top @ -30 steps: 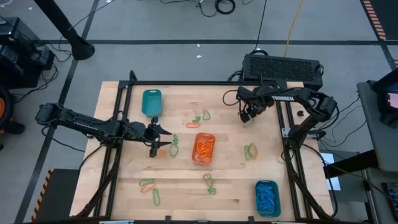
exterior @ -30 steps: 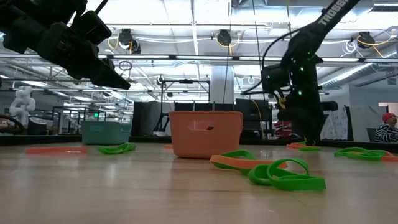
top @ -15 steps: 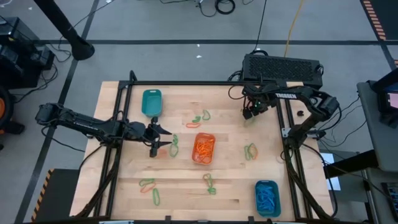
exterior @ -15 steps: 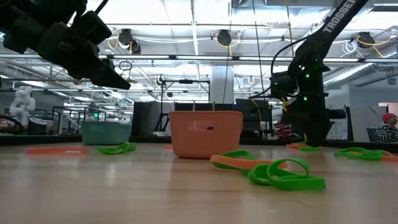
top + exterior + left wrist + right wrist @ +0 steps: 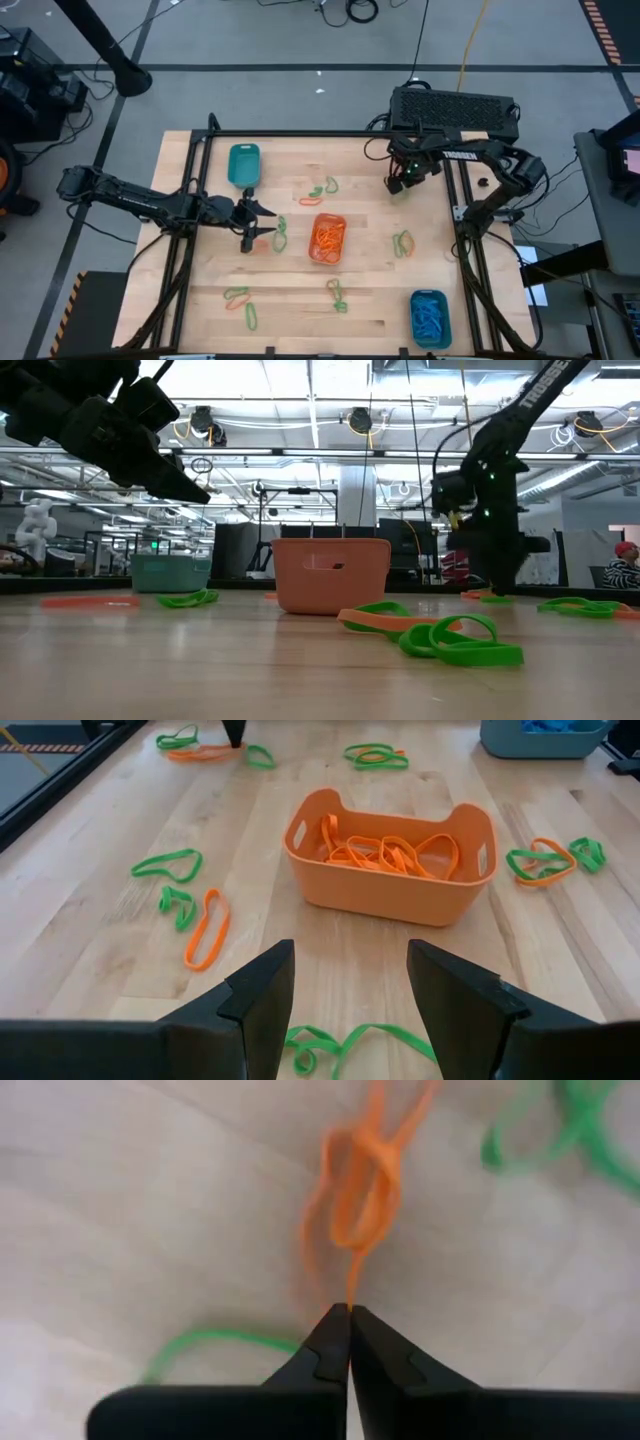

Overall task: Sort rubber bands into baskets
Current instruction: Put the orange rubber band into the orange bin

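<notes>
Next, my right gripper releases the orange rubber band, now at the table's far end, on top of the orange rubber bands in the orange basket (image 5: 330, 239).
At the table's far right my right gripper (image 5: 398, 185) points down, shut on an orange rubber band (image 5: 360, 1180), with green bands (image 5: 560, 1130) lying beside it. My left gripper (image 5: 268, 221) hovers open at centre left, short of the orange basket (image 5: 390, 860), which holds orange bands. A green band (image 5: 350, 1045) lies on the wood below its fingers. A teal basket (image 5: 243, 165) stands at the far left. Another teal basket (image 5: 430, 318), at the near right, holds blue bands. Loose orange and green bands (image 5: 320, 190) rest flat on the table. My right gripper pinches one end of the orange band's loop (image 5: 350, 1285) between its two fingertips, coming from above and pointing down. The rest of the band runs away from the fingers, blurred. Whether it is clear of the table I cannot tell.
More loose bands lie right of the orange basket (image 5: 403, 241), at the near left (image 5: 240, 298) and near the middle front (image 5: 337, 295). A black box (image 5: 455, 110) sits behind the far edge. Black frame rails (image 5: 190, 200) run along both sides of the table.
My right gripper has dropped slightly and closed at the far right.
</notes>
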Controlling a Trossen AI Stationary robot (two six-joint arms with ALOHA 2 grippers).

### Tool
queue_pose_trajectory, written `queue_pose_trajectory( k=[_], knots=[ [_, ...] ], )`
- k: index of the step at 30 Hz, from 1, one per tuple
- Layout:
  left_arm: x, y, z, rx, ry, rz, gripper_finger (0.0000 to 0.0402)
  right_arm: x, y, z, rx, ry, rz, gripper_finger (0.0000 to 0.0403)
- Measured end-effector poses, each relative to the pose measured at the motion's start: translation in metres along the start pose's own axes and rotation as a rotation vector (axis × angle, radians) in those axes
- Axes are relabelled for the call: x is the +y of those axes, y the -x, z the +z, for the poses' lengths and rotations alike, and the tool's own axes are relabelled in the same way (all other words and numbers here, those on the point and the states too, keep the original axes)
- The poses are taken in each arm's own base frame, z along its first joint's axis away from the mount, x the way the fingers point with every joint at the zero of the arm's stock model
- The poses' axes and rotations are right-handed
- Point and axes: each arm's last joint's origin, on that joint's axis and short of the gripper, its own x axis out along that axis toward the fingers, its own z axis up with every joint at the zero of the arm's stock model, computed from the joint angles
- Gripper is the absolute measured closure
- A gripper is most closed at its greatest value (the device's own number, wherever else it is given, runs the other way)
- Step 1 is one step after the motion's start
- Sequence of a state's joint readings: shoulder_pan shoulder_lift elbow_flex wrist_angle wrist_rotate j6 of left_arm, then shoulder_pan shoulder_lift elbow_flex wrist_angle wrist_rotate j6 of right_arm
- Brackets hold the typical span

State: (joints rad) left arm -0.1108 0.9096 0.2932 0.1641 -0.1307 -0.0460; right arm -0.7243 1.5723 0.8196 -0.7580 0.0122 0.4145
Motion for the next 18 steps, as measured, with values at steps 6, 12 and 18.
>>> queue_pose_trajectory(
  k=[6,12,18],
  knots=[
    [0.0,0.0,0.0,0.0,0.0,0.0,0.0198,0.009,0.044,-0.003,-0.186,0.033,0.064,0.0402],
    [0.0,0.0,0.0,-0.002,-0.002,0.0,0.0198,0.034,0.082,-0.022,-0.366,0.196,0.255,0.0402],
    [0.0,0.0,0.001,-0.005,-0.002,0.0,0.0198,0.078,0.1,-0.045,-0.476,0.357,0.468,0.0403]
  ],
)
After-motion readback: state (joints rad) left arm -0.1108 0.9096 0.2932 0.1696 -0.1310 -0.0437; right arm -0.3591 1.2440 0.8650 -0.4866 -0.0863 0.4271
